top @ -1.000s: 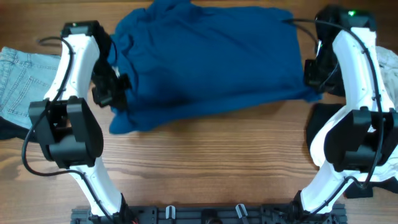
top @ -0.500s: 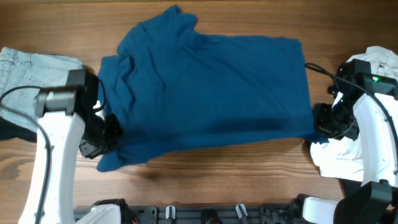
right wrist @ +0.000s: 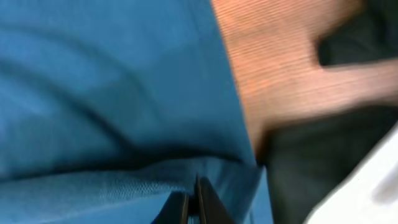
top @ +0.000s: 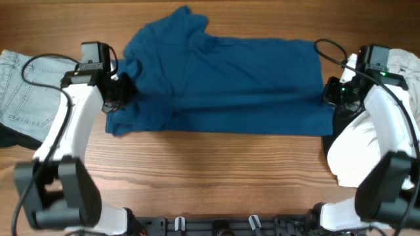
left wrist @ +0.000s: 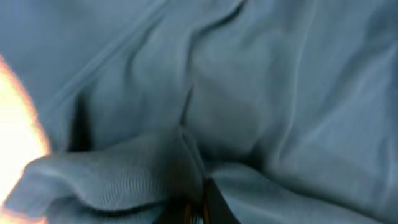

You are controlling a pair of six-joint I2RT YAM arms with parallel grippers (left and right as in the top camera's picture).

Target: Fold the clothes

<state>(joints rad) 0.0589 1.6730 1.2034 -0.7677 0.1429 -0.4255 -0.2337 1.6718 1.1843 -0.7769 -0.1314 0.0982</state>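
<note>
The end of the blue shirt is bunched at my left gripper, so that gripper should grab the outer edge (top: 109, 122) beside the wood and pull the cloth straight.
A blue shirt (top: 223, 78) lies spread across the wooden table, its near part doubled over itself. My left gripper (top: 123, 90) is shut on the shirt's left edge; the left wrist view is filled with bunched blue cloth (left wrist: 249, 93) pinched between the fingertips (left wrist: 198, 208). My right gripper (top: 326, 97) is shut on the shirt's right edge; the right wrist view shows the blue hem (right wrist: 112, 124) clamped in the closed fingers (right wrist: 193, 208).
Light denim jeans (top: 23, 92) lie at the table's left edge over something dark. White and dark clothes (top: 400, 62) are piled at the right edge. Bare wood (top: 216, 177) runs along the front, and wood (right wrist: 273, 68) shows beside the hem.
Both grippers carried the shirt's near edge away from me, from the front toward the middle of the shirt. The shirt now lies folded into a narrower band.
</note>
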